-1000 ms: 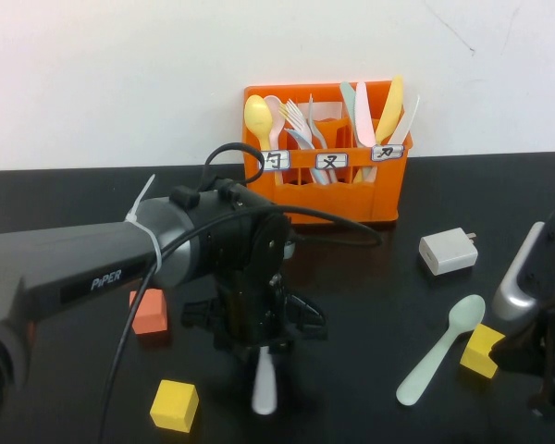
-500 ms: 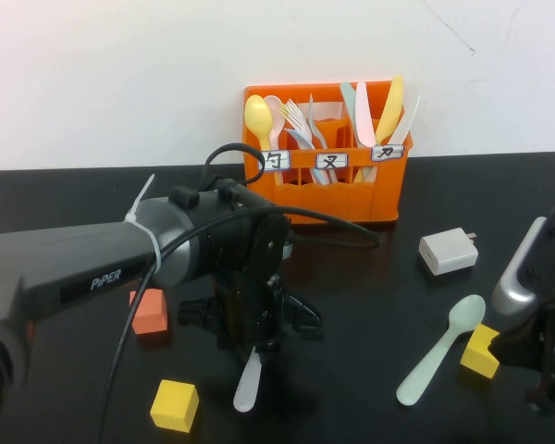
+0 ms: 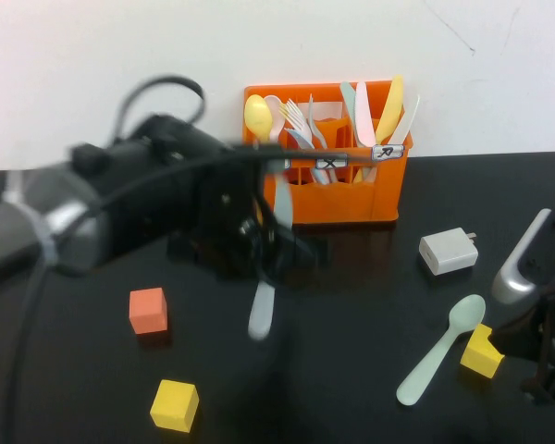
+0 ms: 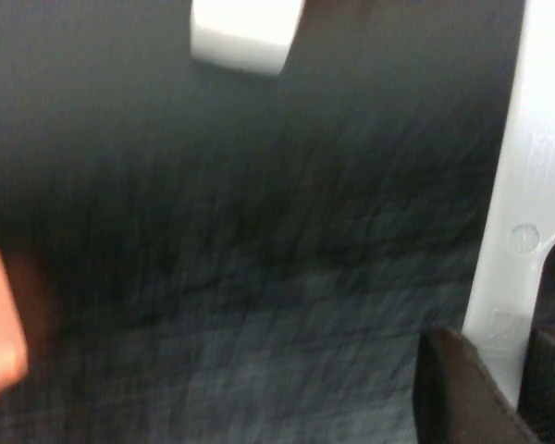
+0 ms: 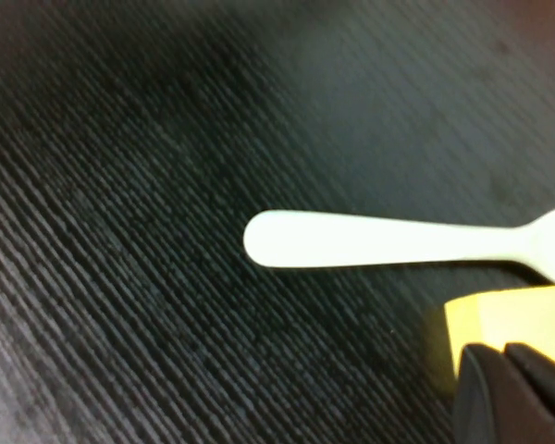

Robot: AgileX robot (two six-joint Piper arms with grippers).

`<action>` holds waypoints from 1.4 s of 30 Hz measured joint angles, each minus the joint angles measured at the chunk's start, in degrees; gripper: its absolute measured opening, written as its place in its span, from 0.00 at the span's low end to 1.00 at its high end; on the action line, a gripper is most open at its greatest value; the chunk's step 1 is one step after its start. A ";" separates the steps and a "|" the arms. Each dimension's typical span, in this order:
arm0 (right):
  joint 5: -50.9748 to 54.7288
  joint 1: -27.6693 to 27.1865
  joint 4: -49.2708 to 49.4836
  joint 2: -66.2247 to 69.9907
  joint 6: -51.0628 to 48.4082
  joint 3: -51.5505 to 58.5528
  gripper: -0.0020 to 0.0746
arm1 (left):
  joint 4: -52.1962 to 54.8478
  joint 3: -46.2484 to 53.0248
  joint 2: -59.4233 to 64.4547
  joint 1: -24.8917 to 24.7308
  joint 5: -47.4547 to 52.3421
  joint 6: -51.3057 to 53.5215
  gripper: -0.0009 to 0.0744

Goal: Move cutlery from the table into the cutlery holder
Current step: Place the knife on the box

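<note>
My left gripper has the pale grey knife. It will let go of it in the orange cutlery holder (image 3: pixel 402 132), next to the tall yellow knife.
My left gripper (image 3: pixel 265 252) is shut on the pale grey knife (image 3: pixel 260 316), which hangs clear of the black table (image 3: pixel 351 305) in front of the orange cutlery holder (image 3: pixel 375 196). In the left wrist view the knife (image 4: pixel 527 185) runs up from between the shut jaws of the left gripper (image 4: pixel 501 393). The mint-green spoon (image 3: pixel 441 350) lies on the table at the right; it also shows in the right wrist view (image 5: pixel 398 239). My right gripper (image 5: pixel 516 400) is shut and empty, low at the right edge (image 3: pixel 548 375), beside a yellow cube (image 5: pixel 509 319).
The holder carries yellow, pink and pale utensils. A white charger (image 3: pixel 448 251) lies right of the holder. An orange cube (image 3: pixel 148 310) and a yellow cube (image 3: pixel 175 405) sit at the front left, another yellow cube (image 3: pixel 482 351) by the spoon's bowl.
My left arm has risen and swung back toward the holder, lifting the knife off the table. The right arm has barely moved.
</note>
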 joint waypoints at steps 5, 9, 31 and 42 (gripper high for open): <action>-1.21 0.00 0.00 0.00 1.22 0.00 0.02 | 4.98 0.09 -4.08 0.00 -13.83 0.12 0.16; -1.40 0.00 0.00 0.00 1.98 0.00 0.02 | 6.94 0.09 -4.20 0.00 -27.43 0.12 0.16; -3.12 0.00 0.00 0.00 2.23 0.00 0.02 | 9.71 -10.24 13.44 3.39 -62.74 0.12 0.16; -4.25 0.00 0.00 0.00 2.23 0.00 0.02 | 13.07 -20.43 23.96 3.39 -63.01 4.17 0.16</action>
